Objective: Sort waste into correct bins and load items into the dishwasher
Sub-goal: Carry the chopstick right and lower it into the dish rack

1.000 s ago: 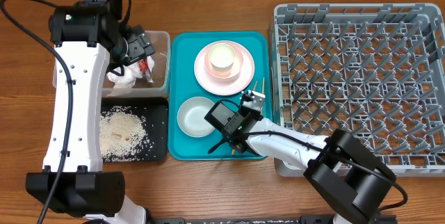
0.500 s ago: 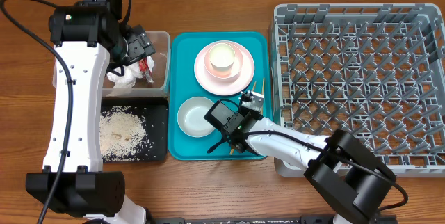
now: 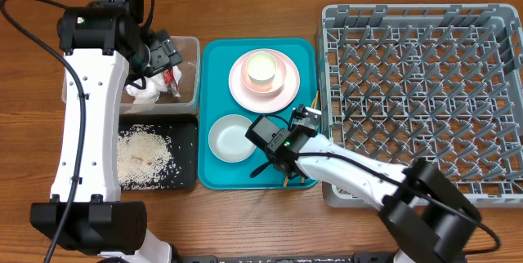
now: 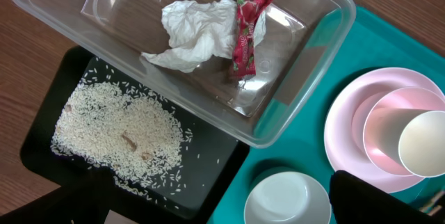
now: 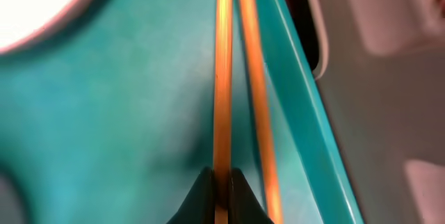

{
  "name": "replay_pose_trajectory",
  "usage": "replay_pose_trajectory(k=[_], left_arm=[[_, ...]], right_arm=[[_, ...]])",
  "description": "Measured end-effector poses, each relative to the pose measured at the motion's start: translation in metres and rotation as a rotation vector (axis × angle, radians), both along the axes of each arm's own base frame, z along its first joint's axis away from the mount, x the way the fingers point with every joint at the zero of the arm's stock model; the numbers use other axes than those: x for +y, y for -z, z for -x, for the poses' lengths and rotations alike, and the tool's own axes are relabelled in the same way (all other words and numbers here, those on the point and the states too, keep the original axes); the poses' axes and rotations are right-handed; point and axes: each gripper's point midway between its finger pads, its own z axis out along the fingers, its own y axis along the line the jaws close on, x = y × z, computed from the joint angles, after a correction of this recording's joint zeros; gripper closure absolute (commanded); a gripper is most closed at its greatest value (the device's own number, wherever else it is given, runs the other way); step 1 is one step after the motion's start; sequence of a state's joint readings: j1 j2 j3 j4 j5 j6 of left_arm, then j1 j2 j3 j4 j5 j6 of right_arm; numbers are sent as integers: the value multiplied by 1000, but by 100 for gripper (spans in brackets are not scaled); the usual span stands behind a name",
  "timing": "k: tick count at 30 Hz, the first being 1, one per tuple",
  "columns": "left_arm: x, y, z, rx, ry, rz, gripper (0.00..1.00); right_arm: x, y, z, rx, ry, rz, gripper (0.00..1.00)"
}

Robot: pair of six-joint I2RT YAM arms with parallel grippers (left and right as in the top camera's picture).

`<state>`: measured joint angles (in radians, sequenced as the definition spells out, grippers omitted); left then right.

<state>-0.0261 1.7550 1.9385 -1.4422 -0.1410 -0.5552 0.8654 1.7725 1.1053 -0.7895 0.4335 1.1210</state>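
My right gripper is to put the wooden chopstick down in the grey dish rack (image 3: 351, 135). It will set it along the edge beside the teal tray.
My right gripper (image 5: 222, 175) is shut on one wooden chopstick (image 5: 222, 78); the second chopstick (image 5: 254, 78) lies just right of it on the teal tray (image 5: 104, 113). From overhead this gripper (image 3: 282, 163) is at the tray's lower right, beside the white bowl (image 3: 229, 136). The white cup (image 3: 261, 67) stands on the pink plate (image 3: 282, 91). My left gripper (image 3: 163, 57) hangs open and empty above the clear tub (image 3: 189, 46), which holds the napkin (image 4: 195, 36) and red wrapper (image 4: 245, 33). Rice (image 4: 118, 133) lies in the black tray (image 4: 215, 168).
The grey dish rack (image 3: 425, 91) fills the right side, its near-left corner close against the teal tray (image 3: 214, 59) and my right arm. The clear tub and black tray (image 3: 184, 132) stand along the teal tray's left side. Bare wooden table surrounds them.
My right gripper has shut fully on the chopstick and risen a little and shifted slightly right. The left arm has not moved.
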Motion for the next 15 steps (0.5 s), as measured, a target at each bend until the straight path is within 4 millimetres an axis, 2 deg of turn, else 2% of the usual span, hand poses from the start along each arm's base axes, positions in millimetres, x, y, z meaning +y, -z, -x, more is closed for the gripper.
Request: replay_pose_trajectory(k=[6, 9, 15], left_arm=[[0, 0, 0, 0, 0, 0, 0], [0, 0, 0, 0, 0, 0, 0], [0, 0, 0, 1, 0, 0, 0]], right_arm=[[7, -45, -3, -68, -76, -69, 96], [9, -64, -2, -88, -180, -69, 96], [7, -89, 0, -119, -370, -24, 96]])
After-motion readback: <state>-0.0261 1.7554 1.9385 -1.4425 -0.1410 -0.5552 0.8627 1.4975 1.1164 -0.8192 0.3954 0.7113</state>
